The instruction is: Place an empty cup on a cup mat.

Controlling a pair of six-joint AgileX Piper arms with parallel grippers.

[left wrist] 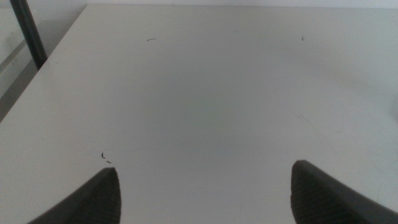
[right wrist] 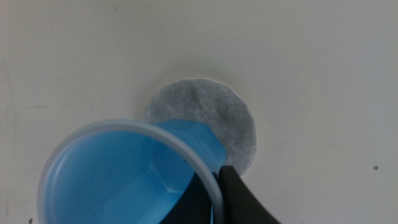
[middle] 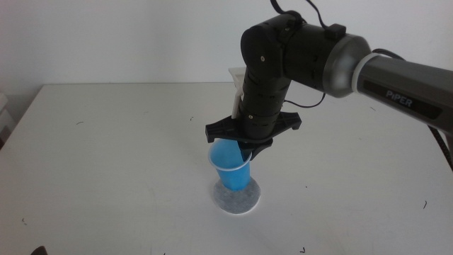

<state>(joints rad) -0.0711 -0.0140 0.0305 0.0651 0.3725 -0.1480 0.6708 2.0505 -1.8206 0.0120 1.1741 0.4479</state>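
Observation:
Next, I set the blue cup upright on the middle of the grey cup mat (middle: 236, 199) (right wrist: 201, 132) with my right gripper.
The blue cup (middle: 230, 168) is empty and held by its rim, slightly tilted. Its base is at the grey cup mat (middle: 238, 199) near the table's middle front. I cannot tell whether it touches the mat. My right gripper (middle: 245, 150) comes down from above and is shut on the cup's rim, one jaw inside and one outside. In the right wrist view the cup (right wrist: 124, 174) covers part of the mat (right wrist: 208, 115), and the gripper (right wrist: 216, 194) pinches the rim. My left gripper (left wrist: 204, 169) is open and empty over bare table, away from the cup.
The white table (middle: 106, 156) has a few small dark marks. A whitish part is fixed to the right arm. A dark post (left wrist: 28, 34) stands off the table's edge in the left wrist view.

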